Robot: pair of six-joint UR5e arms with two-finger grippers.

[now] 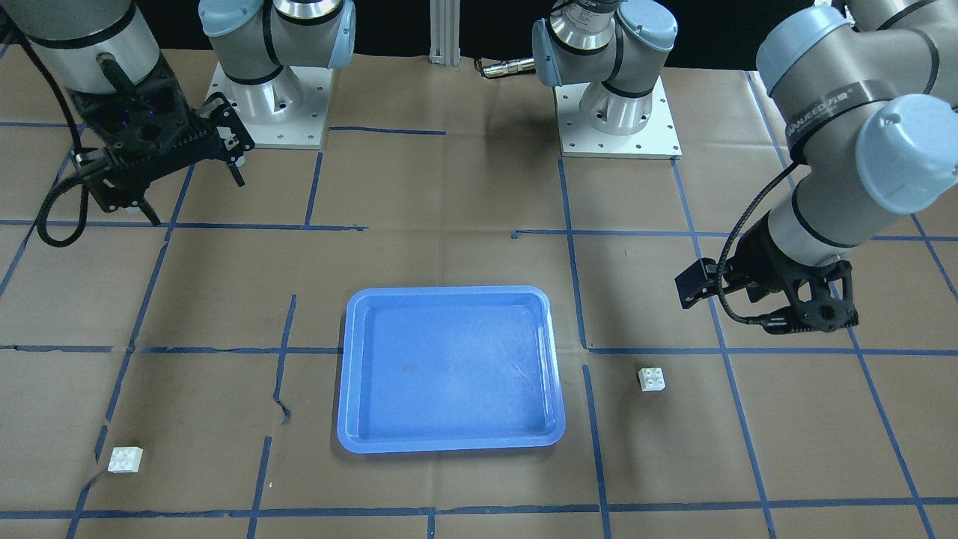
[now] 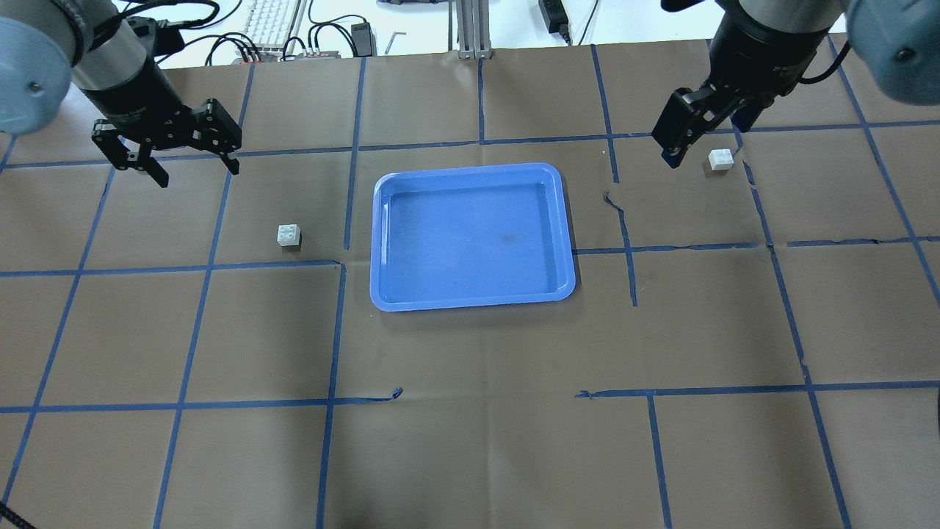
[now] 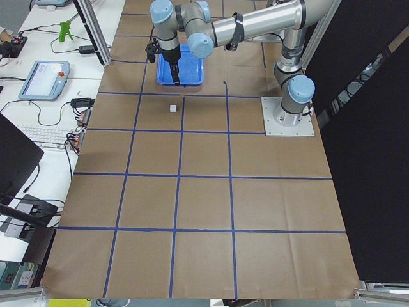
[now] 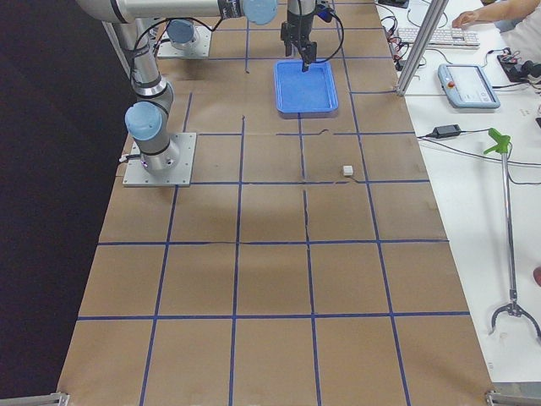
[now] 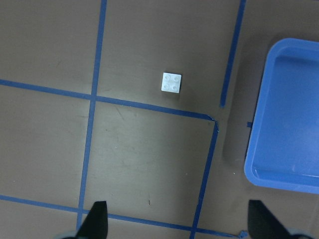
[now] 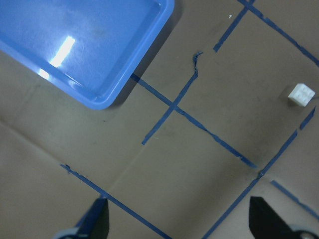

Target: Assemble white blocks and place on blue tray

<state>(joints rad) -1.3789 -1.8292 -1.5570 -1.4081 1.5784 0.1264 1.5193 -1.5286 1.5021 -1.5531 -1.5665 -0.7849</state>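
One of the two white blocks (image 1: 652, 379) (image 5: 171, 82) sits nearer the blue tray. I need to close my left gripper on that block's sides.
The blue tray (image 2: 470, 235) lies empty at the table's middle; it also shows in the front view (image 1: 449, 367). One white block (image 2: 288, 235) sits on the table left of the tray, also in the front view (image 1: 651, 379) and the left wrist view (image 5: 172, 82). The other white block (image 2: 721, 159) sits far right of the tray, also in the front view (image 1: 125, 459) and the right wrist view (image 6: 301, 94). My left gripper (image 2: 197, 173) is open and empty, raised above the table beyond its block. My right gripper (image 2: 701, 150) is open and empty, held high near its block.
Brown paper with a blue tape grid covers the table (image 2: 470, 441). The two arm bases (image 1: 269, 105) (image 1: 617, 112) stand on the robot's side. A keyboard and cables (image 2: 272, 29) lie past the far edge. The tray's corner shows in both wrist views (image 5: 289, 124) (image 6: 84, 45).
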